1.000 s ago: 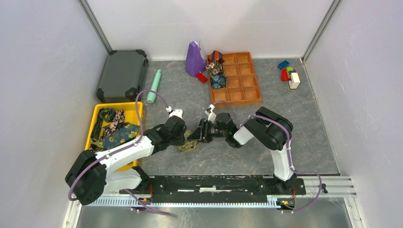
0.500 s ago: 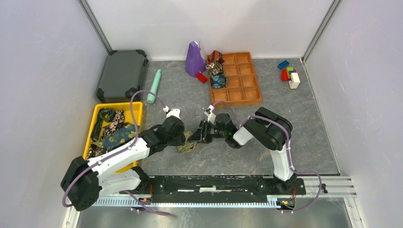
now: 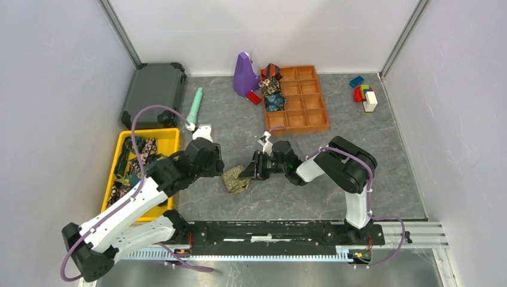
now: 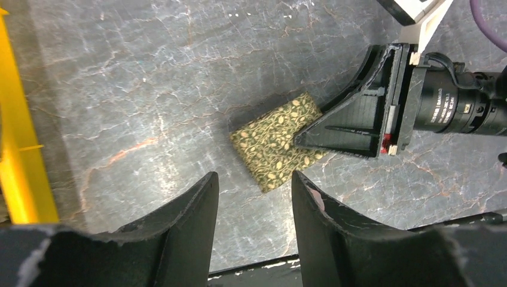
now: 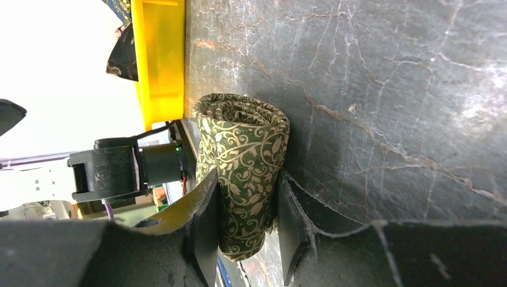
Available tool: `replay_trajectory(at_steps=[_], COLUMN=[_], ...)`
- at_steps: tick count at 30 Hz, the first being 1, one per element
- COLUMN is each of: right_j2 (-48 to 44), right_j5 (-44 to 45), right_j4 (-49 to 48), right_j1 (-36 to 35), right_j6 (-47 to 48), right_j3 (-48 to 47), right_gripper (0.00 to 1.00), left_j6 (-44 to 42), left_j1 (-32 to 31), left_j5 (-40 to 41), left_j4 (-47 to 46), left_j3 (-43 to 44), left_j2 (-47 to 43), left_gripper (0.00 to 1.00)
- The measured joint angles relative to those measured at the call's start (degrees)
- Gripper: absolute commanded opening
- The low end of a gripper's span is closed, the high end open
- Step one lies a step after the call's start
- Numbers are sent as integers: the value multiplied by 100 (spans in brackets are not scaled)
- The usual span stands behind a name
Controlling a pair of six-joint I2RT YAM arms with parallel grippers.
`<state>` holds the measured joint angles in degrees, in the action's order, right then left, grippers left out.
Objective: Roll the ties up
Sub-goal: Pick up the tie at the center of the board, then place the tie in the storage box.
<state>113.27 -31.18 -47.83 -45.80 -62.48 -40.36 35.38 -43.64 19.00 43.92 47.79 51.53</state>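
Note:
I need to put the rolled olive-gold tie down in the orange tray's empty corner compartment [image 3: 277, 119] beside the blue tie with my right gripper.
A rolled olive-gold tie [image 3: 235, 180] lies on the grey table between the two arms. My right gripper [image 3: 246, 172] is shut on it from the right. In the right wrist view both fingers press the sides of the coil [image 5: 242, 149], whose spiral end faces away. My left gripper [image 3: 217, 173] stands open just left of the roll, apart from it. In the left wrist view the roll [image 4: 272, 143] lies beyond the gripper's empty fingertips [image 4: 254, 179]. More ties [image 3: 141, 165] lie loose in the yellow bin [image 3: 171, 134]. Rolled ties [image 3: 272, 91] fill the orange tray's left compartments, all but the front one.
The orange compartment tray [image 3: 311, 123] stands at the back centre beside a purple object [image 3: 244, 75]. A teal cylinder [image 3: 194, 108] and a dark case [image 3: 154, 92] lie at the back left. Toy blocks [image 3: 363, 93] sit at the back right.
My left gripper has opened and risen, away from the roll. My right gripper has closed on the rolled tie and stayed in place.

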Motion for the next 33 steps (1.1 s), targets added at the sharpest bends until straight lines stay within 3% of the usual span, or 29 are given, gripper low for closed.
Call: replay_trajectory(at_steps=[14,22,33], right_j2=[-1093,-1587,-1401], right_j5=[131,212,636], right_j4=[1622,2903,4275], right_j1=[444,1250,2446], right_j6=[754,1419,2229], right_j3=[-201,-1158,-2682], right_gripper=[6,5,4], left_j6=[-514,-514,-516], left_j1=[0,0,0], left_j5=[297,339,341], left_j4=[581,573,573], left_j3=[155,155,153], left_j2=[-597,-767,-791], left_gripper=[58,59,59])
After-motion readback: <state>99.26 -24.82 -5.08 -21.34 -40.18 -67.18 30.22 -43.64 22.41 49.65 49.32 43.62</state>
